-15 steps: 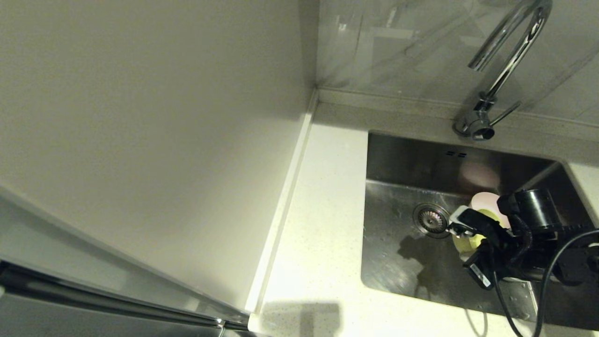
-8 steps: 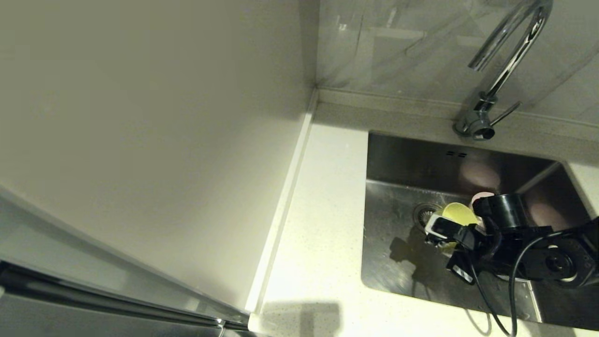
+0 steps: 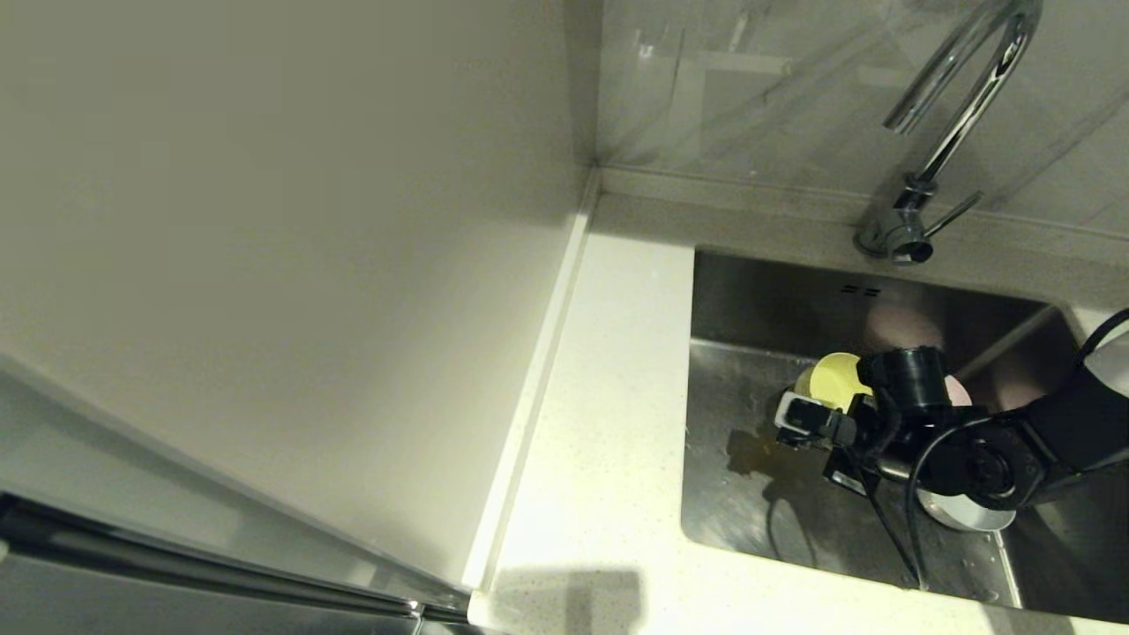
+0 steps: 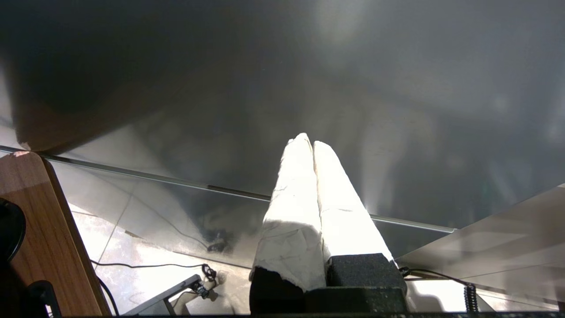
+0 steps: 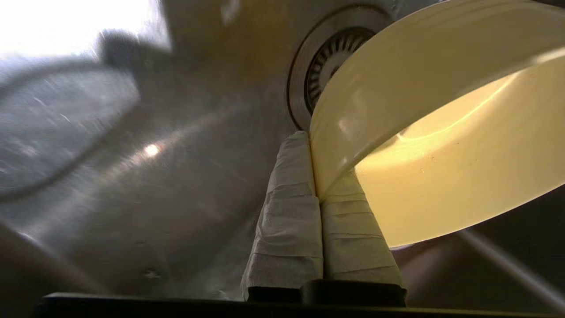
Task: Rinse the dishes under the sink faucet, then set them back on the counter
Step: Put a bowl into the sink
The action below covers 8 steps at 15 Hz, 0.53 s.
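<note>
The yellow bowl, now tilted above the drain strainer, will go down from my right gripper onto the bottom of the sink, between the drain strainer (image 3: 846,448) (image 5: 251,138) and the grey-blue bowl.
My right gripper (image 3: 838,407) is over the sink (image 3: 750,300), shut on the rim of the yellow bowl (image 3: 829,379). In the right wrist view its taped fingers (image 5: 291,185) pinch the yellow bowl (image 5: 441,132), which hangs tilted above the drain strainer (image 5: 329,62). A sliver of the pink bowl (image 3: 957,390) shows behind the wrist. Part of the grey-blue bowl (image 3: 966,519) shows under the arm. The faucet (image 3: 961,97) arches above the sink's back right, with no water showing. My left gripper (image 4: 311,143) is shut and empty, away from the sink, facing a dark glossy panel.
The white speckled counter (image 3: 609,397) runs along the sink's left and front. A plain off-white side panel (image 3: 265,265) stands to the left of it. The faucet's lever (image 3: 953,214) sticks out at its base on the back ledge. A black cable (image 3: 891,538) trails from the right wrist.
My right gripper has lowered the yellow bowl and carried it left and back over the drain. The grey-blue bowl has come into view under the arm. The pink bowl is now mostly hidden.
</note>
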Available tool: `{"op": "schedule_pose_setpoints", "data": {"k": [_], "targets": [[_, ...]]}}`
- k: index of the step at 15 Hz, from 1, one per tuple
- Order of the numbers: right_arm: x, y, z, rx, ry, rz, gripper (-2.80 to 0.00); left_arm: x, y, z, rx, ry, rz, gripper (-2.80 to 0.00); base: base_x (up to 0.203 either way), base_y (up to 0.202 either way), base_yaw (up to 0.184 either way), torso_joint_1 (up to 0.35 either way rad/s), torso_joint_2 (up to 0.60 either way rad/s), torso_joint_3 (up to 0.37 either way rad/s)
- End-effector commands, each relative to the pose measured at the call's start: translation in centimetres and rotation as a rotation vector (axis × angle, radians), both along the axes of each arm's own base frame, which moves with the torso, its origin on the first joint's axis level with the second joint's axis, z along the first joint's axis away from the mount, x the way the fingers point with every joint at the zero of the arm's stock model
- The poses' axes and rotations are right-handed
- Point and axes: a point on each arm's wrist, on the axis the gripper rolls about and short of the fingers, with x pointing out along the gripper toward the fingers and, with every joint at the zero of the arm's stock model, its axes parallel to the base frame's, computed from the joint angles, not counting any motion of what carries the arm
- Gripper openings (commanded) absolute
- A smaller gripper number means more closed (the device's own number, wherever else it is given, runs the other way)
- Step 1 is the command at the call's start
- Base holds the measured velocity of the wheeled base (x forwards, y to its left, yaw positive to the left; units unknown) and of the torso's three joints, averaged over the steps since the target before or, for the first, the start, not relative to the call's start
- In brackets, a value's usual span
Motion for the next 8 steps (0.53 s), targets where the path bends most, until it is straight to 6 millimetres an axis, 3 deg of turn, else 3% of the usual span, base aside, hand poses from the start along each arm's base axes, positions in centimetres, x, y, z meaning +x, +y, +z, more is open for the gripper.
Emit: {"op": "schedule_pose_setpoints", "data": {"k": [1,8], "targets": [[0.4,-0.7,-1.0,-0.056,0.035,0.017,-2.8,0.0,0.0,-0.1,0.0,0.003,0.0,-2.8,0.0,0.0,0.0,0.0,0.0,0.0],[1.2,-5.4,-1.4,-0.244,0.09,0.093,-2.8,0.0,0.0,-0.1,0.0,0.003,0.0,-2.8,0.0,0.0,0.0,0.0,0.0,0.0]]}}
